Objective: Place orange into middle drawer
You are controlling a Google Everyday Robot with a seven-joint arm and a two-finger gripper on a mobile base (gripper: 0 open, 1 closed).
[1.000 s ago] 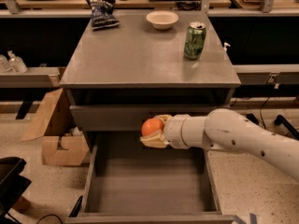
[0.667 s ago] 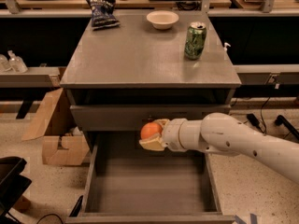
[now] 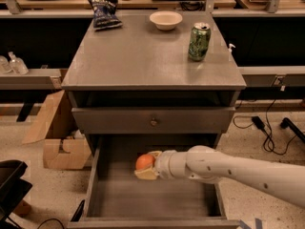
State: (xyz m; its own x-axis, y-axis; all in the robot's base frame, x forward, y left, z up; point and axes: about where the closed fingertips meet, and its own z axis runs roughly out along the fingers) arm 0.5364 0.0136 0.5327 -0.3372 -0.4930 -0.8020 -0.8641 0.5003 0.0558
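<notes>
The middle drawer is open. Next, my gripper needs to lower the orange, still held well above that drawer's bottom, before letting go of it on the cardboard box side of the open middle drawer's bottom [image 3: 139,181].
The orange [image 3: 144,162] is a round bright orange fruit held in my gripper [image 3: 147,166], whose pale fingers close around it from the right. My white arm reaches in from the lower right. The orange hangs over the open middle drawer [image 3: 119,199], a wide grey box pulled out under the closed drawer front with a small knob [image 3: 153,122]. I cannot tell whether the orange touches the drawer floor.
On the cabinet top [image 3: 143,56] stand a green can [image 3: 198,41], a white bowl [image 3: 166,19] and a dark chip bag [image 3: 104,12]. A cardboard box [image 3: 57,137] sits on the floor to the left. Cables lie on the floor at right.
My gripper has moved down and a little left with the orange, from in front of the drawer front to over the open drawer.
</notes>
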